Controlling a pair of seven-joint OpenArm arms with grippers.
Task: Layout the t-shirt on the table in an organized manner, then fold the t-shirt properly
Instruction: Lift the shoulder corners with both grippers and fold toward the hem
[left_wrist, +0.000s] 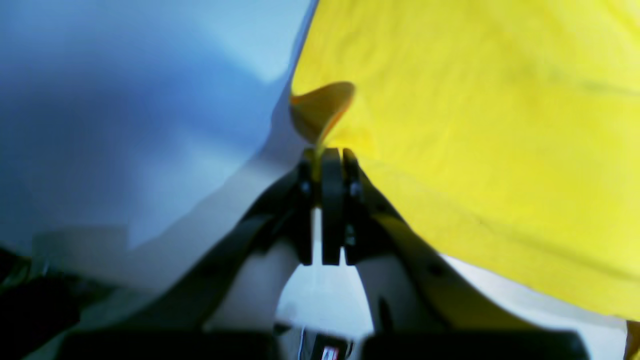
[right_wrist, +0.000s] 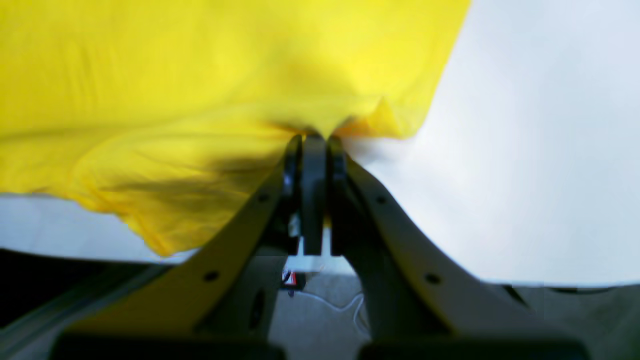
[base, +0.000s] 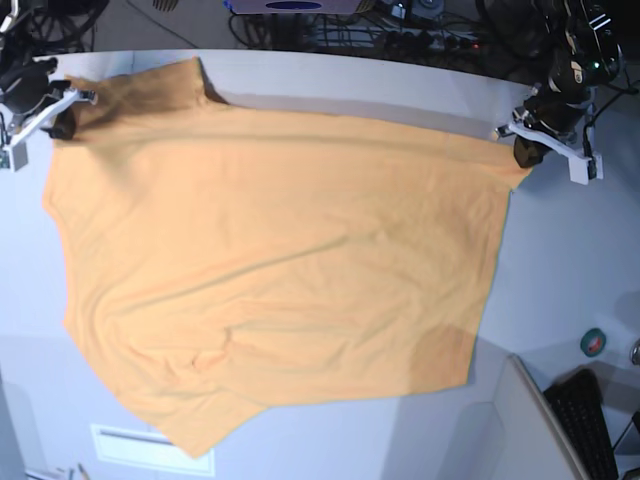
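Note:
The t-shirt's held edge will be laid down by my right gripper across the shirt's own body (base: 76, 214), on top of the fabric already lying on the white-grey table.
The orange-yellow t-shirt (base: 280, 270) is stretched wide over the white-grey table (base: 560, 260), its far edge pulled taut between both grippers. My left gripper (base: 522, 150) is at the shirt's far right corner in the base view. In the left wrist view, this gripper (left_wrist: 325, 152) is shut on a pinched fold of the t-shirt (left_wrist: 475, 125). My right gripper (base: 65, 115) is at the far left corner. In the right wrist view, it (right_wrist: 314, 137) is shut on the t-shirt's edge (right_wrist: 175, 75). The near part of the shirt lies wrinkled, with one corner folded at the front left.
A black keyboard (base: 590, 420) and a small round teal object (base: 594, 341) sit at the front right. Cables and equipment (base: 400, 15) crowd the far edge behind the table. A white label (base: 150, 448) lies near the front edge, partly under the shirt.

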